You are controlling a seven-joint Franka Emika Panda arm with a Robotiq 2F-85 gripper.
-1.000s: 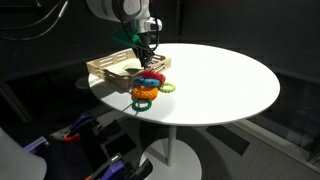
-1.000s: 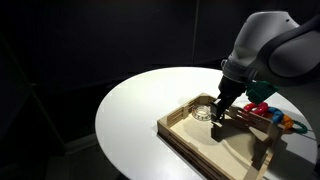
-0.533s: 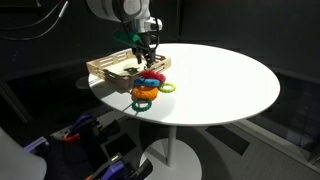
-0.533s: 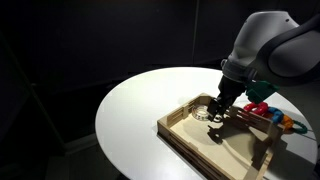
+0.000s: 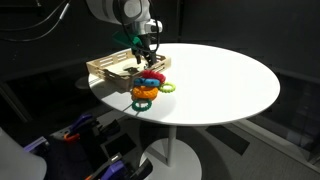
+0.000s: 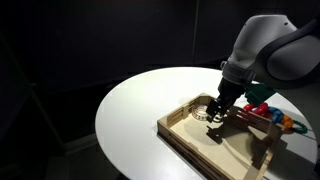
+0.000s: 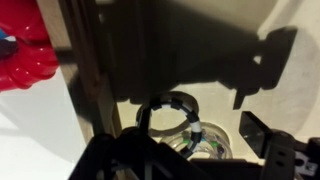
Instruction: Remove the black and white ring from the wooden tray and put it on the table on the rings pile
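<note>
My gripper will pinch only the black and white rim (image 7: 194, 126) and lift, because the clear ring and the black and white ring overlap between its spread fingers.
The black and white ring (image 7: 176, 108) lies on the floor of the wooden tray (image 7: 90, 70), leaning on a clear ring with green spots (image 7: 205, 146). My gripper (image 7: 185, 140) hangs over it with its fingers spread wide to either side, open and holding nothing. In both exterior views the gripper (image 6: 214, 126) (image 5: 147, 57) reaches down into the tray (image 6: 180, 135) (image 5: 104, 69) on the white round table (image 5: 220, 85). The rings pile (image 5: 148, 86) sits on the table beside the tray, its red ring (image 7: 25, 55) just past the tray wall.
A small light-green ring (image 5: 168, 88) lies on the table next to the pile. The tray's low slotted walls (image 6: 262, 150) stand round the gripper. The table's edge (image 5: 110, 100) runs close to the pile and tray. Dark room all round.
The gripper's fingers have spread apart over the last second. The arm stays over the same spot in the tray.
</note>
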